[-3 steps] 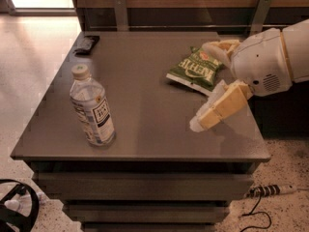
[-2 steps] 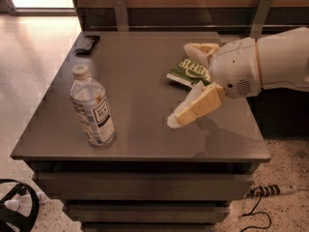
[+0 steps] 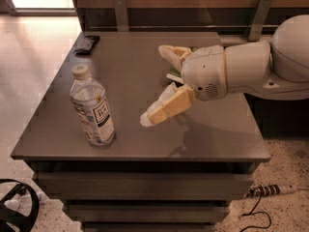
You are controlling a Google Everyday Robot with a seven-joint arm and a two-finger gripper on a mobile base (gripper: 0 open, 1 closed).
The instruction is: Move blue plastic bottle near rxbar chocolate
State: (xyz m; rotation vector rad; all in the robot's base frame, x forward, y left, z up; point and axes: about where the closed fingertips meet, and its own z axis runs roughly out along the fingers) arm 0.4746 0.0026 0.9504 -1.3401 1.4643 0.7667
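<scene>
The robot's gripper should close on the white label (image 3: 94,111) that goes around the middle of the plastic bottle.
The clear plastic bottle (image 3: 93,107) stands upright near the front left of the grey table (image 3: 130,144), with a pale cap and a white label. The rxbar chocolate (image 3: 87,44) lies flat at the table's far left corner. My gripper (image 3: 155,83) hangs over the middle of the table, to the right of the bottle and apart from it. Its two pale fingers are spread wide, one pointing far, one pointing near-left, and hold nothing.
A green chip bag (image 3: 174,74) lies behind my gripper, mostly hidden by it. The arm (image 3: 251,71) reaches in from the right. A wooden wall with metal brackets runs behind the table. A cable lies on the floor at front right, and a black ring is at front left.
My gripper has moved left across the table, from near the right edge toward the middle and closer to the bottle. The bottle and the bar have not moved.
</scene>
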